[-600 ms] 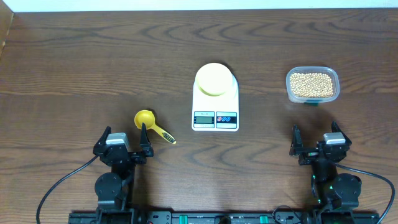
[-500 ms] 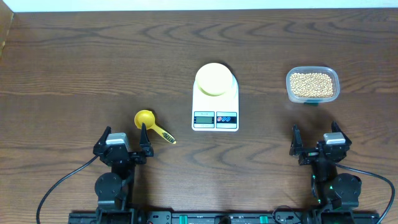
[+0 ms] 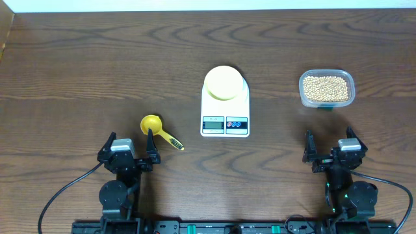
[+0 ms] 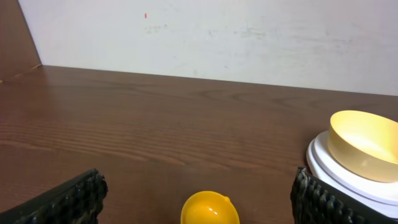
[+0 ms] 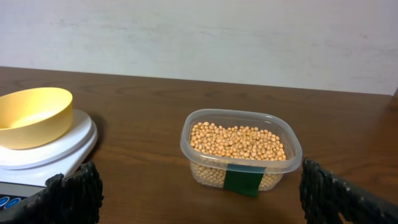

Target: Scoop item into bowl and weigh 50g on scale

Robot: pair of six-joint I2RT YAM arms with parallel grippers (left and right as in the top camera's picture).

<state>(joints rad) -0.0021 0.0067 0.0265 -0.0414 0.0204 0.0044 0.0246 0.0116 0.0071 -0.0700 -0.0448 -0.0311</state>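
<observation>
Next, I move my left gripper to the bright-yellow scoop and close it on its cup's rim (image 3: 142, 125) (image 4: 184, 213), on the cup's side away from the white scale.
The pale-yellow bowl (image 3: 225, 82) sits empty on the white scale (image 3: 225, 110) at the table's middle; both also show in the left wrist view (image 4: 365, 144) and the right wrist view (image 5: 32, 116). Beige beans (image 3: 325, 88) fill a clear tub (image 3: 327, 101) at the right, also in the right wrist view (image 5: 238, 140). A bright-yellow scoop (image 3: 156, 128) lies left of the scale, just ahead of my left gripper (image 3: 127, 148), which is open and empty. My right gripper (image 3: 333, 151) is open and empty, near the front edge, below the tub.
A white wall runs along the table's far edge (image 4: 205, 37). The tub carries a green tape strip (image 5: 244, 179) on its near side. Cables trail from both grippers' wrists to the front edge.
</observation>
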